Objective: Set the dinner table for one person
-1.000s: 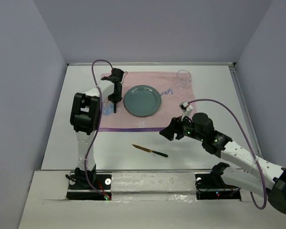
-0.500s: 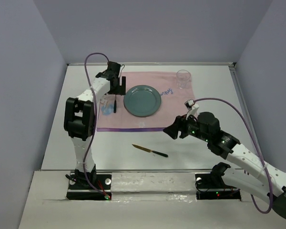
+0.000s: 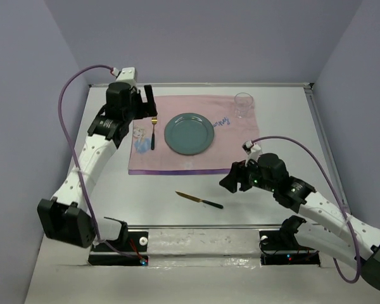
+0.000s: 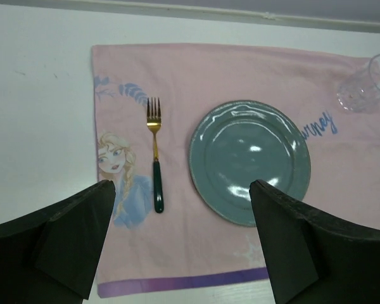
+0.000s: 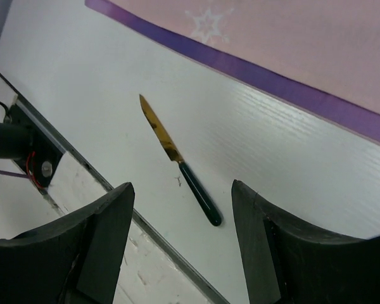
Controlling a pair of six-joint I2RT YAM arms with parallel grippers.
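Note:
The robot's right gripper will close on the middle of the dark handle (image 3: pixel 213 204) (image 5: pixel 201 195) of the gold knife that lies in front of the pink placemat.
The white dinner table (image 3: pixel 95 183) carries a pink placemat (image 3: pixel 196 161) with a teal plate (image 3: pixel 189 133) on it. A gold fork with a dark green handle (image 3: pixel 153 132) lies on the mat left of the plate, tines pointing away. My left gripper (image 3: pixel 147 104) hangs open high above the fork (image 4: pixel 155 158) and plate (image 4: pixel 249 161), holding nothing. A gold knife with a dark handle (image 3: pixel 199 200) lies on the bare table in front of the mat. My right gripper (image 3: pixel 230 180) hovers open over the knife (image 5: pixel 180 161), its handle between the jaws and below them.
A clear glass (image 3: pixel 243 104) stands at the mat's far right corner, also seen in the left wrist view (image 4: pixel 361 88). The table's near edge and a metal rail (image 5: pixel 69 158) run close to the knife. Grey walls close the table in.
My left gripper opened, let go of the fork and drew up and back from it; the fork now lies flat on the mat. The right gripper shifted slightly lower over the knife.

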